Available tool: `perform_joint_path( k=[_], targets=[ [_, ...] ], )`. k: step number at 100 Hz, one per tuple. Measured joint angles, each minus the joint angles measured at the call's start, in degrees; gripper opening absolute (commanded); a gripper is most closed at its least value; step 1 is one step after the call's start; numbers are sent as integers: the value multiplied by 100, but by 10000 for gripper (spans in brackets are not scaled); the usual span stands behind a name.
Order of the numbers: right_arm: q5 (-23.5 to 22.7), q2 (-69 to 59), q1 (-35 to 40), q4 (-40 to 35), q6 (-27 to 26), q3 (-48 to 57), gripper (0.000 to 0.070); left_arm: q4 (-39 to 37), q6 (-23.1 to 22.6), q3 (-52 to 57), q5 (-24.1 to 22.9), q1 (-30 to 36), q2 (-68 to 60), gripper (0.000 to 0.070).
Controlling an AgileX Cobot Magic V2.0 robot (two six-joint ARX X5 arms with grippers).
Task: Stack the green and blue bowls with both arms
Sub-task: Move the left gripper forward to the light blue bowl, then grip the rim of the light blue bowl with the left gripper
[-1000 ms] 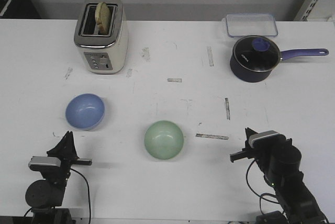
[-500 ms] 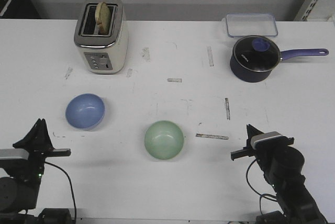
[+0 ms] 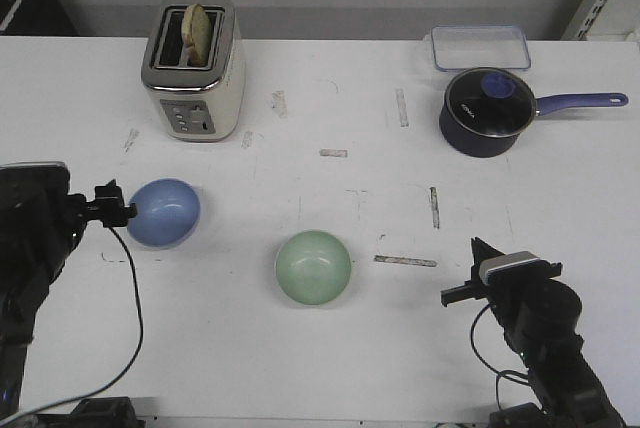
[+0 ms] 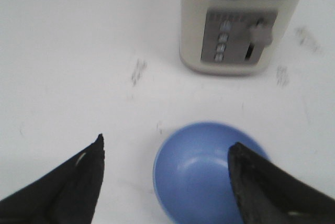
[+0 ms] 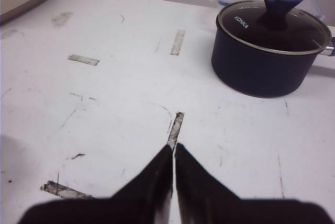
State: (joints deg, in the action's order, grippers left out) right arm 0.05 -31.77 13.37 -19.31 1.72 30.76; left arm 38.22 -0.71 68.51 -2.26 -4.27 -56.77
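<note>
Next, my left gripper closes on the blue bowl's rim (image 3: 130,214) (image 4: 155,176), on the side facing away from the green bowl.
The light blue bowl (image 3: 163,212) sits upright on the white table at the left. The mint green bowl (image 3: 313,267) sits upright near the middle front, apart from it. My left gripper (image 3: 118,205) is at the blue bowl's left edge. In the left wrist view my left gripper (image 4: 166,143) is open and empty. One finger is over the blue bowl (image 4: 201,174) and the other over bare table beside it. My right gripper (image 3: 476,251) is at the front right, well to the right of the green bowl. The right wrist view shows it (image 5: 173,146) shut and empty.
A cream toaster (image 3: 193,68) with bread stands at the back left, just beyond the blue bowl (image 4: 238,25). A dark blue lidded saucepan (image 3: 488,113) and a clear lidded box (image 3: 480,47) are at the back right. Grey tape marks dot the table.
My left arm has swung up and forward from the front left edge to the blue bowl's left side. The right arm has barely moved. Both bowls are where they were.
</note>
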Motion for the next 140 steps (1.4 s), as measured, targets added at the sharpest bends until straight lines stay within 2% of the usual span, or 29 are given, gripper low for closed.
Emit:
perform_joint_path(
  k=[11,24,64,69,79,85,124,140],
  targets=[
    [0,0,0,0,63,0,0,452,17,-13,459,-308,-728,466],
    [0,0,0,0,107,0,0,649,20,-13,920,-632,-1502,464],
    [0,0,0,0,107,0,0,492,146,-13,975,-680,-3257,427],
    [-2,0,0,0,107,0,0,490,149,-13,975,-682,-3355,364],
    [-2,0,0,0,109,0,0,413,151,-13,975,-680,-3405,113],
    [-2,0,0,0,107,-2,0,306,151,-13,975,-680,-3403,2],
    [-2,0,0,0,109,0,0,212,170,-11,990,-680,-3403,0],
    [-2,0,0,0,107,0,0,472,166,310,1016,-680,-3346,0]
  ],
)
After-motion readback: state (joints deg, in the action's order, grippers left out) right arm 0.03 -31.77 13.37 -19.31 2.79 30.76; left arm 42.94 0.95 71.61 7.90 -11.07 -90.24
